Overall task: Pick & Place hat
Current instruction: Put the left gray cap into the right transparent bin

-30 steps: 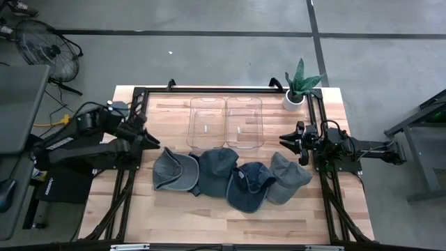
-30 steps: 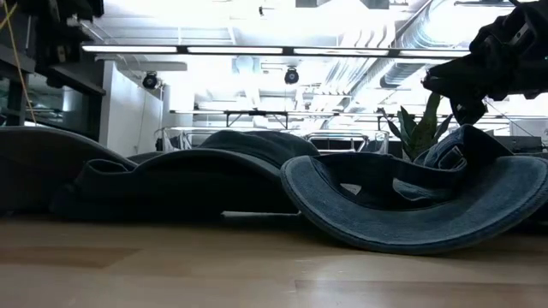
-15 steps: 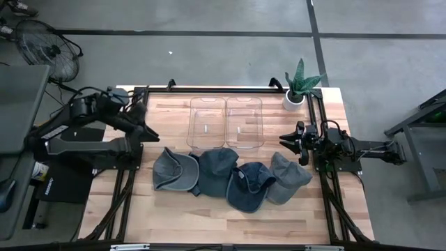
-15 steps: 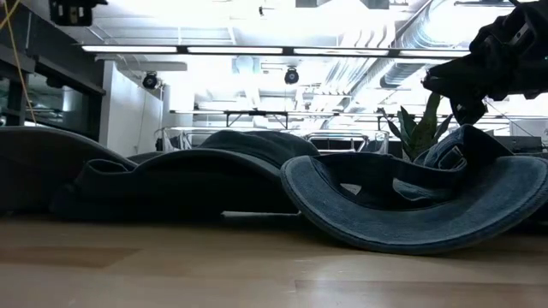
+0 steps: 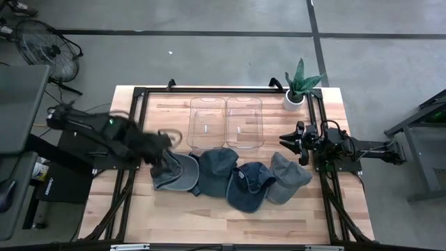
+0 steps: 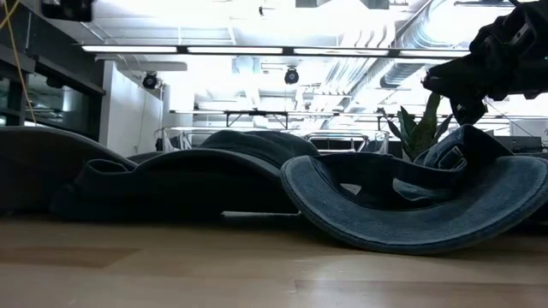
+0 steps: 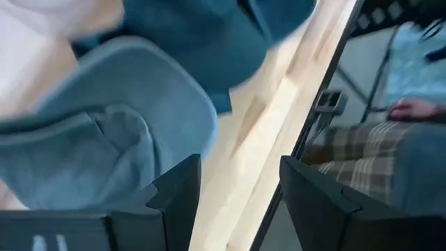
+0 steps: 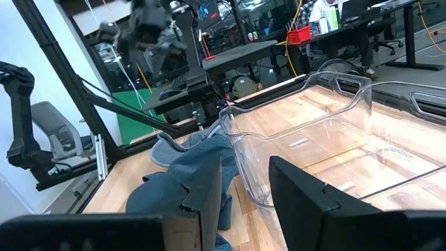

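The grey-blue hat's visor meets the top of the hat at its near corner. My left gripper will go to the hat next and close on its visor's near corner (image 5: 157,187) (image 7: 159,171).
Several baseball hats lie in a row on the table: a grey-blue hat (image 5: 174,171), a dark blue hat (image 5: 217,169), a blue hat (image 5: 249,185) lying crown down (image 6: 411,205), and a grey hat (image 5: 287,178). My left gripper (image 5: 162,145) is open and hovers at the grey-blue hat's left edge. In the left wrist view, my left gripper (image 7: 240,202) stands over bare wood beside that hat's brim (image 7: 104,139). My right gripper (image 5: 288,142) waits open at the table's right side, above the grey hat (image 8: 244,195).
Two clear bins (image 5: 207,123) (image 5: 244,122) stand side by side just beyond the hats. A potted plant (image 5: 300,87) sits at the far right corner. A dark frame rail (image 5: 132,125) runs along the table's edges. A person in plaid trousers (image 7: 362,160) sits off the near side.
My left arm has swung up and then dropped toward the hats, carrying its gripper a little toward the table's right and near side, up to the grey-blue hat's left edge. The hats have stayed where they were.
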`<state>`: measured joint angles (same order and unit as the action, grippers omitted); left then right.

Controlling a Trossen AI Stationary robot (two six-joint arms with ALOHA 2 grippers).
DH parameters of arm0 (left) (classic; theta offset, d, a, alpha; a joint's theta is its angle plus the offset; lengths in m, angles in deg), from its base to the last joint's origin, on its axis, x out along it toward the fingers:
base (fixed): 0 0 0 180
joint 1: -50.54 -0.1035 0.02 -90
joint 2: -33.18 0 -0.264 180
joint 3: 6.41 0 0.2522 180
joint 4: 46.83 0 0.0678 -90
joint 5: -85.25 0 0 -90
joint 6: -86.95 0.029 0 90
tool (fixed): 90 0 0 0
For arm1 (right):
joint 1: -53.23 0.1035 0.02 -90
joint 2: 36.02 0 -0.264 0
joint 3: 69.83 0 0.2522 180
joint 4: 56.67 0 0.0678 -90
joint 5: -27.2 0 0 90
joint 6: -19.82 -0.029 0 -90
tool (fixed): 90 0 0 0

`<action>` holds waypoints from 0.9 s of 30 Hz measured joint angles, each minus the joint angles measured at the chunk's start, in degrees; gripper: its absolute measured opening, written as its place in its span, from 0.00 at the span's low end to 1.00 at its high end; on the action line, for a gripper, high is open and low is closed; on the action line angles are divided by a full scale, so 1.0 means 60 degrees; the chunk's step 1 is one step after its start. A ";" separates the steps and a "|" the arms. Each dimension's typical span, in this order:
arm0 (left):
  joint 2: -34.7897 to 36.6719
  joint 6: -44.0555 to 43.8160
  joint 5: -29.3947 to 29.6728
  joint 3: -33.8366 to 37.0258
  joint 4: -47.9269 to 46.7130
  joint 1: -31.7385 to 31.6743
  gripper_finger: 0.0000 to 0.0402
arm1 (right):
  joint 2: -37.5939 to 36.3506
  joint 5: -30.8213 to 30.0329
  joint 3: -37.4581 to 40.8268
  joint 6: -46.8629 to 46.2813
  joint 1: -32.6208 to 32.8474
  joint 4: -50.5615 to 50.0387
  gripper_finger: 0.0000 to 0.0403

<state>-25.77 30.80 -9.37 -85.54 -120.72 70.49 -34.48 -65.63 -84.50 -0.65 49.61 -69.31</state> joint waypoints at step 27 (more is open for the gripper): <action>-0.3681 -0.6153 0.3603 0.0007 -0.2855 0.6979 0.48 | 0.0001 0.0000 0.0004 -0.0004 0.0004 0.0004 0.29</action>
<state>-47.86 -6.12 12.25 -85.49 -137.85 112.37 -34.47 -65.63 -84.48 -0.67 49.64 -69.29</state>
